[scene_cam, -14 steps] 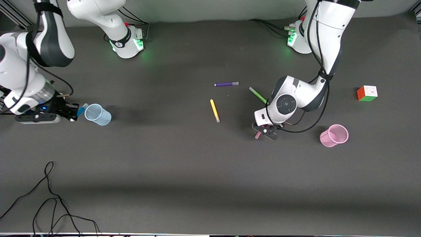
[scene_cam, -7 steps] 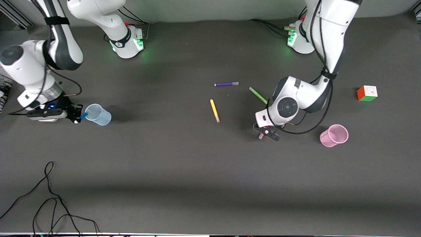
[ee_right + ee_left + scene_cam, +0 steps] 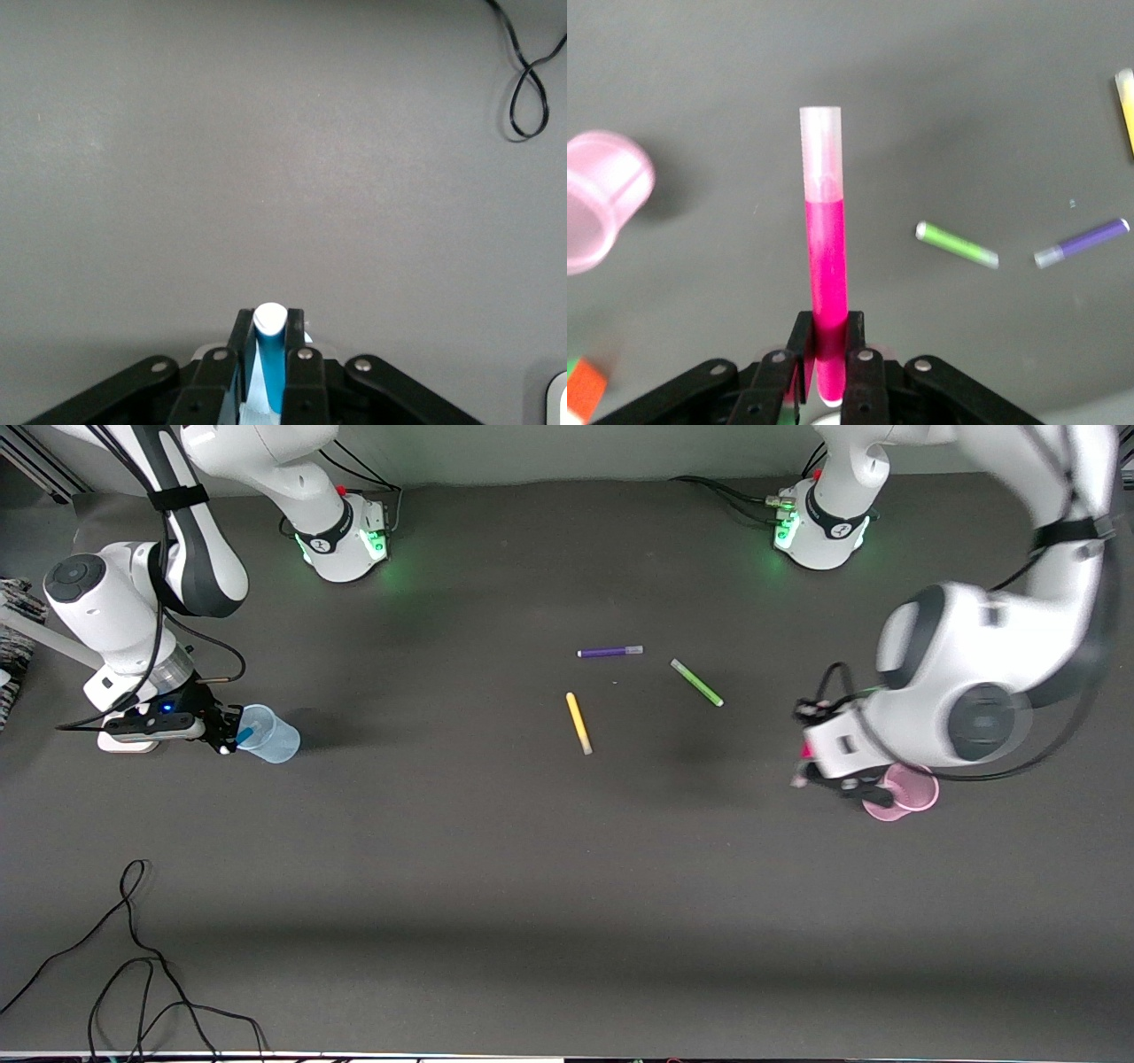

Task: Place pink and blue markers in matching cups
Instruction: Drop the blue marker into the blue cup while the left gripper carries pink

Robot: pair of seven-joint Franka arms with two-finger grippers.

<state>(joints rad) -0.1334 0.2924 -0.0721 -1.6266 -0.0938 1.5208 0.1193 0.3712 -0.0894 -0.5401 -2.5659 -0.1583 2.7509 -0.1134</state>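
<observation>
My left gripper has the pink marker, now held in the air beside the pink cup. It will let go of it inside the pink cup [image 3: 902,786] [image 3: 588,221], leaning against the pink cup's rim toward the colour cube.
My left gripper [image 3: 819,778] is shut on the pink marker [image 3: 804,755] and holds it in the air right beside the pink cup [image 3: 912,797]. In the left wrist view the magenta marker [image 3: 826,266] sticks out from the gripper [image 3: 827,323], pale cap outward, and the pink cup [image 3: 602,199] stands apart from it. My right gripper [image 3: 229,737] is shut on the blue marker [image 3: 245,734], whose end is at the mouth of the pale blue cup [image 3: 275,740]. The right wrist view shows the blue marker [image 3: 272,363] end-on in the gripper [image 3: 270,323].
Purple [image 3: 609,652], lime-green [image 3: 696,683] and yellow [image 3: 578,724] markers lie mid-table, farther from the front camera than the cups. A colour cube [image 3: 989,676] sits toward the left arm's end. A black cable [image 3: 133,957] lies near the front edge.
My left gripper has risen and carried the pink marker from the table's middle over to the pink cup. My right gripper has come down, bringing the blue marker to the blue cup's mouth.
</observation>
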